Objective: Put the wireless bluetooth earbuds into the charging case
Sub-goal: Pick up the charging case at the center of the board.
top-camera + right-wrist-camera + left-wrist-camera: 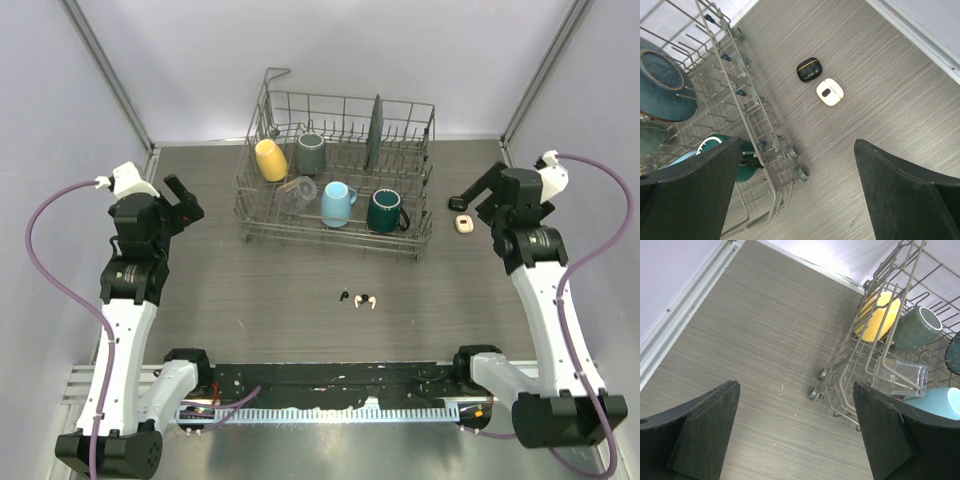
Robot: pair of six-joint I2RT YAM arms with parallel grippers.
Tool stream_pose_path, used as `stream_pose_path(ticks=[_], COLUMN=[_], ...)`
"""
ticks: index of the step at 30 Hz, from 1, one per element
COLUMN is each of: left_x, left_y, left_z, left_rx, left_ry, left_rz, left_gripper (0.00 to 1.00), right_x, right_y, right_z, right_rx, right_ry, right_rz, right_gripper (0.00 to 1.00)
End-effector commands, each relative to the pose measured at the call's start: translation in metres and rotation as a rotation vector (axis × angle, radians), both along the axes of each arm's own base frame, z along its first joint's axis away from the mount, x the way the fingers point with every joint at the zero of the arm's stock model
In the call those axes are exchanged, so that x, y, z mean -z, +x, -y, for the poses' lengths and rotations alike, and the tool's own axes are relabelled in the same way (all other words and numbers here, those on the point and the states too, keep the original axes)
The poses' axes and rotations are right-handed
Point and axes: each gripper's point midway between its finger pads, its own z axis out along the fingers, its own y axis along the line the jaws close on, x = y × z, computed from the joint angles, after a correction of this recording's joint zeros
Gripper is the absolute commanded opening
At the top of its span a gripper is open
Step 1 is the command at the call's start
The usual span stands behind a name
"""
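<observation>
I should next bring my right gripper just beside the black case and close it across the lid and bottom ends (464, 224) (830, 92) of the cream-white charging case.
Three tiny stemmed earbuds lie on the table near its middle front, a black one (345, 296) and two cream-white ones. A cream-white charging case (463, 224) and a black case (456, 204) lie to the right of the dish rack. The right wrist view shows both closed, the cream case (830, 92) and the black case (809, 69). My right gripper (478, 192) is open and empty, raised beside the cases; it also shows in the right wrist view (797, 142). My left gripper (185, 200) is open and empty at the far left, also in the left wrist view (795, 390).
A wire dish rack (420, 235) stands at the back middle. It holds a yellow mug (270, 158), a grey-green mug (311, 152), a light blue mug (338, 204), a dark teal mug (385, 211), a clear glass (298, 190) and a dark plate (375, 130). Walls close both sides.
</observation>
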Motion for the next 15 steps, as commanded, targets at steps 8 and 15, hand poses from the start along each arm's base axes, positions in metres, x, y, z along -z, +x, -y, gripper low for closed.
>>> stream_pose_path(ticks=[8,15], left_x=[0.034,0.07], left_y=[-0.039,-0.06], left_z=[0.044,0.06], left_rx=[0.196,0.349], left_ry=[-0.161,-0.105], left_rz=[-0.124,-0.25], left_gripper=[1.0,1.0], right_x=[-0.057,0.003], right_y=[-0.078,-0.069], right_z=[-0.006,0.005], right_rx=[-0.169,-0.156], right_ry=[-0.191,-0.212], right_rz=[0.339,-0.03], right_gripper=[0.99,1.0])
